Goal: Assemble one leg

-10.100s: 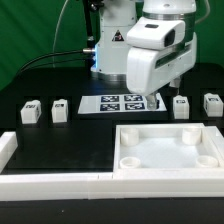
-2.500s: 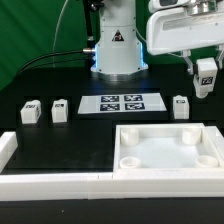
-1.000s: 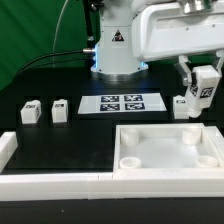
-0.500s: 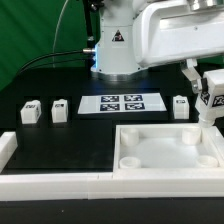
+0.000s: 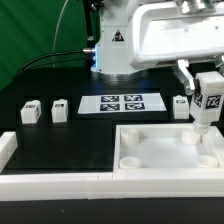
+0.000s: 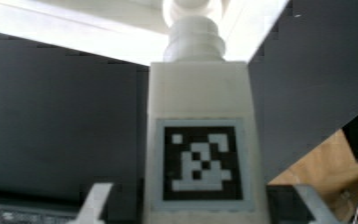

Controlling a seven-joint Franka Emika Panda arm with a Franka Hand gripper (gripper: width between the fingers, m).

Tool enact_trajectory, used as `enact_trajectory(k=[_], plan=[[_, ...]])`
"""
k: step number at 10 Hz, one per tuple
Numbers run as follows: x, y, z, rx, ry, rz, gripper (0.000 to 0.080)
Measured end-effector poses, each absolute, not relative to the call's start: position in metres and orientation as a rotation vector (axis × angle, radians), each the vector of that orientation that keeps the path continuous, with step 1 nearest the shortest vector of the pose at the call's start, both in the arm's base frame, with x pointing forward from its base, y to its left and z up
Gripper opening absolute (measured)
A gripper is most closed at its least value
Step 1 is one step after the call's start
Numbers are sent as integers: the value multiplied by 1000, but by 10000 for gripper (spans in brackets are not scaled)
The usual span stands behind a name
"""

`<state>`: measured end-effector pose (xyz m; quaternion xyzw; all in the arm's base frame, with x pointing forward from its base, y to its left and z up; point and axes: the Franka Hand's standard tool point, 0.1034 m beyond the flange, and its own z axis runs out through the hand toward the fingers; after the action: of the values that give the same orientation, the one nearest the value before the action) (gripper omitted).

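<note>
Next, I let go of the white leg in the tray-like piece's front corner hole (image 5: 208,161), on the side of the lone standing leg.
My gripper (image 5: 206,88) is shut on a white leg (image 5: 209,100) with a black-and-white tag on its face. I hold it upright above the front right corner of the large white tray-like piece (image 5: 160,143). Its lower end hangs just over the corner hole (image 5: 205,155). In the wrist view the leg (image 6: 201,130) fills the middle, its tag facing the camera, with a finger (image 6: 101,203) at each side. Three more legs stand on the black table: two at the exterior view's left (image 5: 31,110) (image 5: 60,109) and one at the right (image 5: 181,105).
The marker board (image 5: 122,102) lies flat behind the tray-like piece. A white fence-like border (image 5: 50,180) runs along the front edge, with a raised end at the left (image 5: 6,150). The arm's base (image 5: 117,45) stands at the back.
The gripper has carried the leg up and toward the front, from its place on the table to just over the tray-like piece's front right corner. One of the two right legs has left the table.
</note>
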<state>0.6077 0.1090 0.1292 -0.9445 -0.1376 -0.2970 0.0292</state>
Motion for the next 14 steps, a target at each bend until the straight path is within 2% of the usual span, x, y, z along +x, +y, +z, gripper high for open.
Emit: enact_trajectory(k=[4,9,14], plan=[[614,111,126,-2910,-421,-918,294],[625,117,103,-2905,-417,-899,294],[622,117,90,-2903,-413,-908,294]])
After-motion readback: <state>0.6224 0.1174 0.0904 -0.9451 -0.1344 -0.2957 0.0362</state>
